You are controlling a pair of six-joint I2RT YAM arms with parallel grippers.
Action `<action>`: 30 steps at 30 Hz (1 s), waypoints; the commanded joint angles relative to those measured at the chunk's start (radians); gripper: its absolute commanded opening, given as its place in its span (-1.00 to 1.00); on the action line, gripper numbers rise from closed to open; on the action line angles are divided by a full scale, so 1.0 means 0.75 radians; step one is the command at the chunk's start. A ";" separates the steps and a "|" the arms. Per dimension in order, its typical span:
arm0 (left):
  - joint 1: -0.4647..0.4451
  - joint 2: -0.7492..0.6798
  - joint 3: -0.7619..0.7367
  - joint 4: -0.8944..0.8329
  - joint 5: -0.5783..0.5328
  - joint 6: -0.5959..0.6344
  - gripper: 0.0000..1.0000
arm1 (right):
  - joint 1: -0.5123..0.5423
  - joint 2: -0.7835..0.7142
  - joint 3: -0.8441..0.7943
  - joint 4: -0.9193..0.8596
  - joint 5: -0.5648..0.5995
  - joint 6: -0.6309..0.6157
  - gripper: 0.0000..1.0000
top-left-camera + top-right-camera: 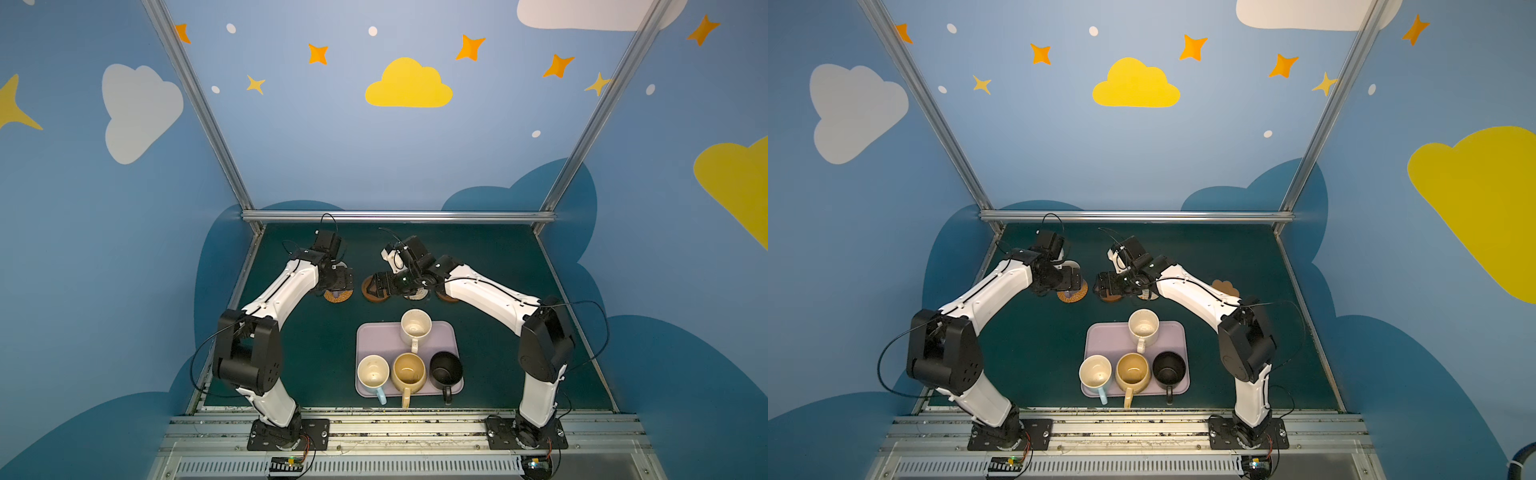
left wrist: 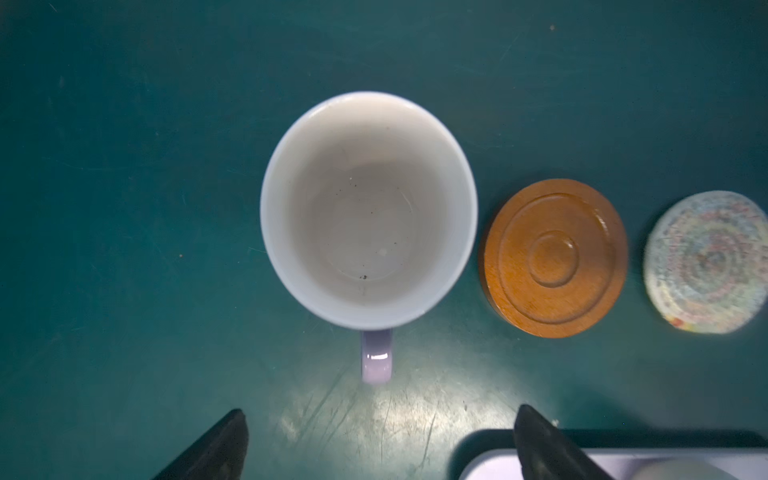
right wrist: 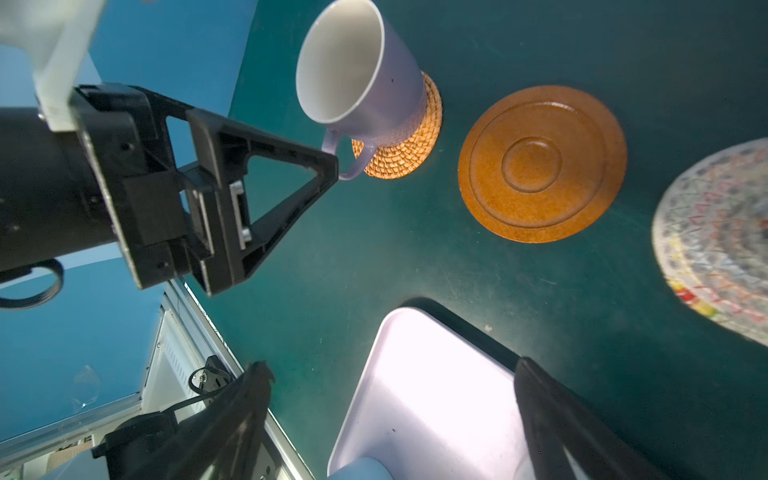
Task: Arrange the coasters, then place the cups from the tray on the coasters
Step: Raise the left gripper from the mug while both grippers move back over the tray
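The robot's right gripper will next go to the cream-white cup at the tray's far side and close on the cup's handle [image 1: 415,345].
The lilac cup [image 3: 357,70] stands upright on the tan woven coaster [image 3: 411,141]. My left gripper [image 2: 380,440] is open just in front of the cup's handle [image 2: 376,357], holding nothing. Beside it lie a brown wooden coaster [image 2: 555,257] and a whitish woven coaster [image 2: 706,262]. My right gripper [image 3: 390,399] is open and empty above the tray's [image 3: 436,395] far corner, just in front of the wooden coaster [image 1: 374,291]. A second brown disc [image 1: 446,296] and the paw coaster [image 1: 1225,287] lie further right. The cream-white [image 1: 415,324], light blue [image 1: 372,371], mustard [image 1: 409,370] and black [image 1: 445,368] cups stand on the tray [image 1: 365,332].
The coasters lie in a row across the green mat, behind the tray. Both arms lean in over this row, their grippers close together near the middle. Metal frame rails [image 1: 399,216] bound the table at the back and sides.
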 commanded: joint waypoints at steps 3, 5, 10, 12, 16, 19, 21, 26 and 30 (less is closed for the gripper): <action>-0.002 -0.128 0.019 -0.063 0.120 -0.012 0.99 | 0.024 -0.179 -0.045 -0.093 0.117 -0.059 0.83; -0.001 -0.172 0.013 -0.074 0.171 -0.010 0.99 | 0.032 -0.225 -0.059 -0.146 0.172 -0.072 0.83; -0.004 -0.305 -0.044 -0.029 0.377 -0.014 0.99 | 0.047 -0.309 -0.079 -0.324 0.243 -0.047 0.83; -0.004 -0.362 -0.085 0.007 0.453 -0.027 0.99 | 0.065 -0.348 -0.110 -0.362 0.270 -0.029 0.83; -0.013 -0.456 -0.127 0.002 0.574 -0.039 0.99 | 0.103 -0.439 -0.187 -0.447 0.356 0.031 0.83; -0.020 -0.531 -0.224 0.097 0.682 -0.056 0.99 | 0.117 -0.489 -0.255 -0.489 0.378 0.084 0.83; -0.021 -0.582 -0.318 0.196 0.719 -0.099 0.99 | 0.127 -0.511 -0.307 -0.493 0.392 0.125 0.83; -0.067 -0.611 -0.398 0.251 0.803 -0.153 0.99 | 0.159 -0.502 -0.366 -0.526 0.459 0.188 0.81; -0.136 -0.605 -0.390 0.159 0.728 -0.152 0.99 | 0.182 -0.502 -0.424 -0.505 0.466 0.228 0.79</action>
